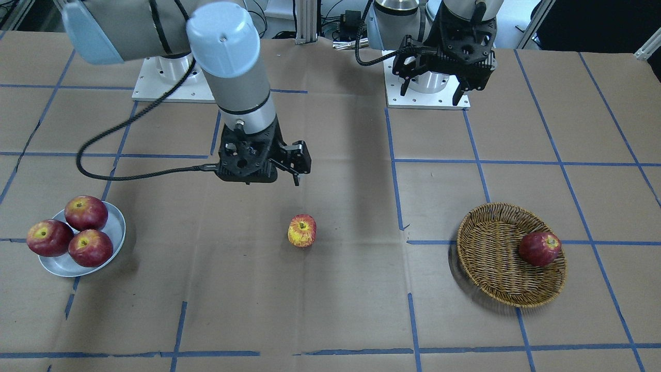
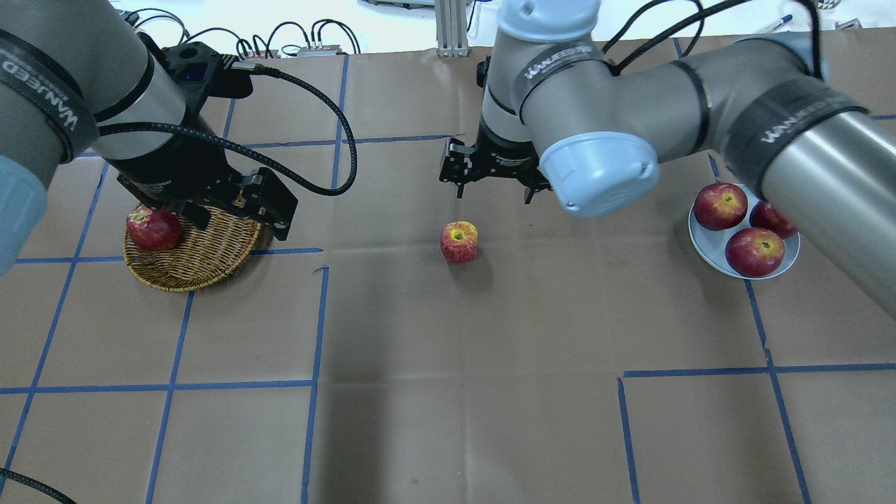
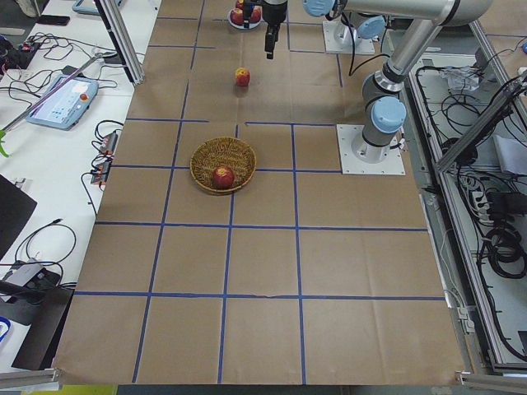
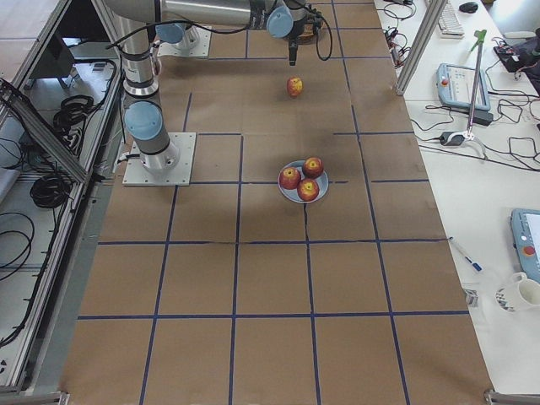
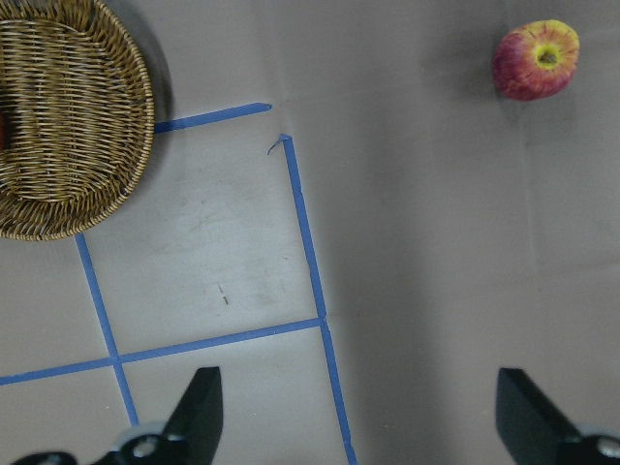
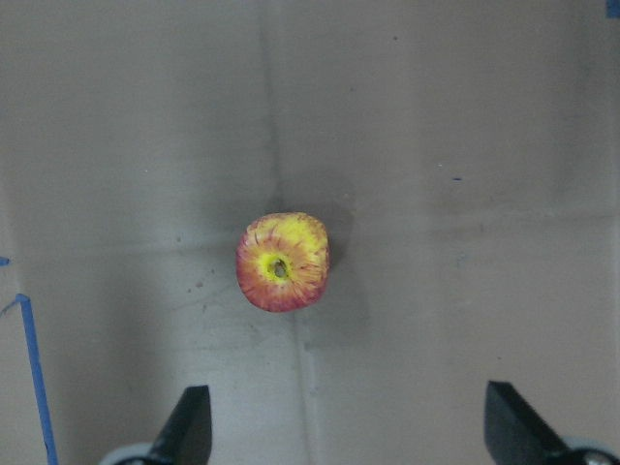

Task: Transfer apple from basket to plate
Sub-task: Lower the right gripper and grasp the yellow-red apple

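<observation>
The robot's right gripper should next move to the yellowish red-streaked apple alone on the middle of the table and close around the apple's sides (image 1: 301, 231) (image 6: 282, 263).
The yellowish red-streaked apple (image 1: 302, 230) stands alone on the table's middle (image 2: 458, 241), outside the basket. It shows centred in the right wrist view (image 6: 282, 262). My right gripper (image 1: 271, 178) hangs open and empty above the table just behind the apple (image 2: 492, 194), with its fingers (image 6: 189, 426) apart. The wicker basket (image 1: 496, 258) holds one dark red apple (image 1: 539, 248). My left gripper (image 1: 430, 95) is open and empty, raised near its base, well behind the basket (image 5: 68, 116). The pale plate (image 1: 116, 227) holds three dark red apples.
Brown paper with blue tape lines covers the table. The two arm bases (image 1: 173, 77) stand at the robot's side. The right arm's elbow (image 2: 598, 171) hangs over the table between the apple and the plate (image 2: 707, 245).
</observation>
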### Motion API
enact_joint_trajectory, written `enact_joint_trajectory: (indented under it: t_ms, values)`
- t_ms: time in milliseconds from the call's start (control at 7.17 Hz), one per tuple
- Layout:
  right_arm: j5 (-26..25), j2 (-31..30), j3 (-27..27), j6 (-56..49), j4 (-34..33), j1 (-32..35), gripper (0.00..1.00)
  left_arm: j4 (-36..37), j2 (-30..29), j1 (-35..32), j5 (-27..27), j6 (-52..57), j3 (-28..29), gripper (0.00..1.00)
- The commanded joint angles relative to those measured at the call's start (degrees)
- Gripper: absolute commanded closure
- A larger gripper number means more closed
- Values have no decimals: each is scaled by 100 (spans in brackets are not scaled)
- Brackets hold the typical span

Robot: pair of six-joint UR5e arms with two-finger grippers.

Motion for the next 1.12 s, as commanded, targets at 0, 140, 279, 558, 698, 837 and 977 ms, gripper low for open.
enact_joint_trajectory:
  t_ms: [0,140,279,558,698,837,977]
  values:
    - [-277,718,44,341,-771,250,0,-1,4,13,-25,18,4,1]
    - [-480,973,45,341,-852,346,0,-1,4,13,-16,18,4,1]
    - [-508,1245,45,350,-1210,443,0,-1,-4,13,-16,18,-5,1]
    - [-517,1572,53,359,-1599,523,0,-1,-4,13,-25,18,-5,1]
    - [-517,1695,62,359,-1617,523,0,-1,-13,13,-42,18,-22,1]
    - [-525,1775,62,359,-1618,523,0,-1,-5,13,-43,18,-31,1]
    - [-534,1784,88,350,-1609,523,0,-1,-4,13,-43,18,-22,1]
